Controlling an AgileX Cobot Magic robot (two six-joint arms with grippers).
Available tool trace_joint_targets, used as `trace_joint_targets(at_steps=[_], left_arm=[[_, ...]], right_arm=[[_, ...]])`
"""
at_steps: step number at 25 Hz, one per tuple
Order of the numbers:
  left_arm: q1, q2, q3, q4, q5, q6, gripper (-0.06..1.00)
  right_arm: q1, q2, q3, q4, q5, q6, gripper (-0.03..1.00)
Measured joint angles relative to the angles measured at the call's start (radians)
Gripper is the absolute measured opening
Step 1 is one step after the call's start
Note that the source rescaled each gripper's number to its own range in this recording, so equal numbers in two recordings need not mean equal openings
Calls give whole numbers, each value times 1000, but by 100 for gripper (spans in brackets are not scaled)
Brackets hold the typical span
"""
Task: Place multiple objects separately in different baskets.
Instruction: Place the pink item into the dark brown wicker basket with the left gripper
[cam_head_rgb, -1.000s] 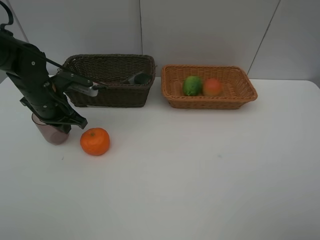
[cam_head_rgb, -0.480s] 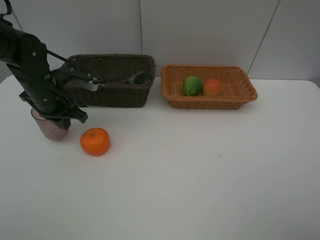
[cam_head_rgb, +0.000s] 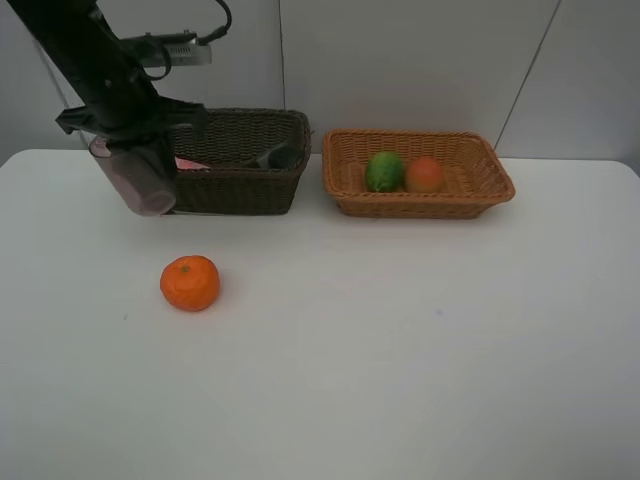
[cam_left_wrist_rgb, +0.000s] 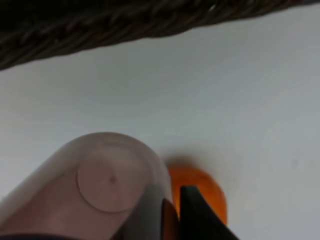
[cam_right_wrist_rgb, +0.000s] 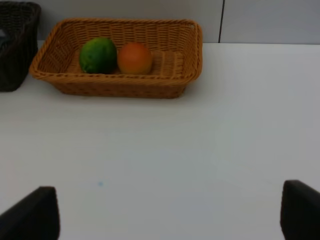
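Note:
Next, my left gripper releases the purplish cup that I am to place in the dark brown basket, between the pink bottle and the black bottle (cam_head_rgb: 231, 156).
My left gripper (cam_head_rgb: 128, 140) is shut on the translucent purplish cup (cam_head_rgb: 140, 178) and holds it in the air at the left end of the dark brown basket (cam_head_rgb: 240, 190). The cup also shows in the left wrist view (cam_left_wrist_rgb: 95, 185). The orange tangerine (cam_head_rgb: 190, 283) lies on the table below it and also shows in the left wrist view (cam_left_wrist_rgb: 200, 187). The black bottle (cam_head_rgb: 276, 156) and a bit of the pink bottle (cam_head_rgb: 190, 163) lie in the dark basket. The green fruit (cam_head_rgb: 384, 171) and orange-red fruit (cam_head_rgb: 425, 174) lie in the light tan basket (cam_head_rgb: 490, 185). My right gripper's fingertips (cam_right_wrist_rgb: 30, 215) stand wide apart, empty.
The two baskets stand side by side at the back of the white table (cam_head_rgb: 400, 350), near the grey wall. The tan basket also shows in the right wrist view (cam_right_wrist_rgb: 125, 87), with the dark basket's corner (cam_right_wrist_rgb: 15, 45) beside it.
My left gripper has lifted the purplish cup off the table and carried it up and back toward the dark basket. The tangerine has not moved.

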Motion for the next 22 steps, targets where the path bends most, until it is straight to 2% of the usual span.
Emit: trace_joint_targets(at_steps=[5,12,16,22], left_arm=[[0,0,-82,-3,-33,-17,0],[-14,14,-107,68,-278,-18,0],[-27,67,-108,102,-428,25,0],[-51,168,-108,102,-547,72,0]], right_arm=[[0,0,0,0,0,0,94],[0,0,0,0,0,0,94],[0,0,0,0,0,0,94],[0,0,0,0,0,0,94]])
